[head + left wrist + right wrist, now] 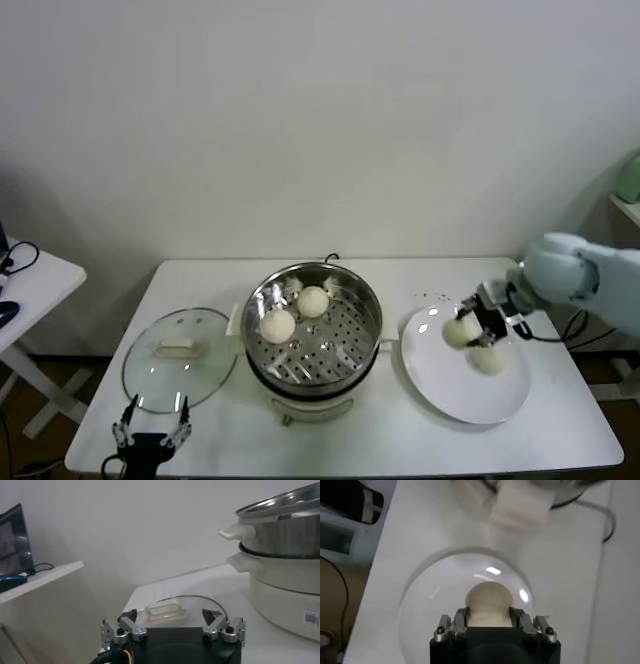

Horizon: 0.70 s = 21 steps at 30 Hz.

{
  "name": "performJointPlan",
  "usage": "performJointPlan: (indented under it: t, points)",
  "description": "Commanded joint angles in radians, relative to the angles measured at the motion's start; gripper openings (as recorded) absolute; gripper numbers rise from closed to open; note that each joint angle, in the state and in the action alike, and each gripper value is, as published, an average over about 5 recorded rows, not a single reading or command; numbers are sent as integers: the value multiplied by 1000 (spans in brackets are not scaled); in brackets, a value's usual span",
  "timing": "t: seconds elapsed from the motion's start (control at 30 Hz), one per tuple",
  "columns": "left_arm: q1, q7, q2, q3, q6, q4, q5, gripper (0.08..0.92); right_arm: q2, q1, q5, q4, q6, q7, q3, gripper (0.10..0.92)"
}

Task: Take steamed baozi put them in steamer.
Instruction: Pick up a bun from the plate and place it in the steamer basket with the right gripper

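My right gripper is to let go of the baozi on the steamer's bare front part (319,361), closer to me than the two baozi inside.
The steamer (355,340) stands mid-table with two baozi inside, one (313,300) farther back and one (277,325) to its left. My right gripper (472,325) is shut on a third baozi (458,332) and holds it over the left part of the white plate (445,385). In the right wrist view this baozi (489,601) sits between the fingers above the plate (420,610). A fourth baozi (488,360) lies on the plate. My left gripper (151,432) is open and empty at the table's front left corner; it also shows in the left wrist view (172,622).
The glass lid (178,370) lies flat left of the steamer, just beyond my left gripper; it also shows in the left wrist view (170,611), with the steamer (285,525) beside it. A small side table (30,285) stands at far left. A cable (570,330) trails at the right.
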Motion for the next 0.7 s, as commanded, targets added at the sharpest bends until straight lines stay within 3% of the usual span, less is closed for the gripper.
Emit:
performJointPlan:
  t: [0.03, 0.17, 0.4, 0.7]
  points:
    - [0, 0, -2, 0, 1, -5, 1, 823, 215, 485, 173, 73, 117, -57, -105, 565]
    - [2, 0, -2, 0, 1, -9, 1, 823, 289, 458, 196, 149, 140, -32, 38, 568]
    - [6, -1, -3, -3, 2, -15, 2, 823, 392, 317, 33, 297, 298, 34, 129, 561]
    - [4, -2, -7, -12, 1, -18, 0, 823, 492, 47, -222, 264, 391, 82, 153, 562]
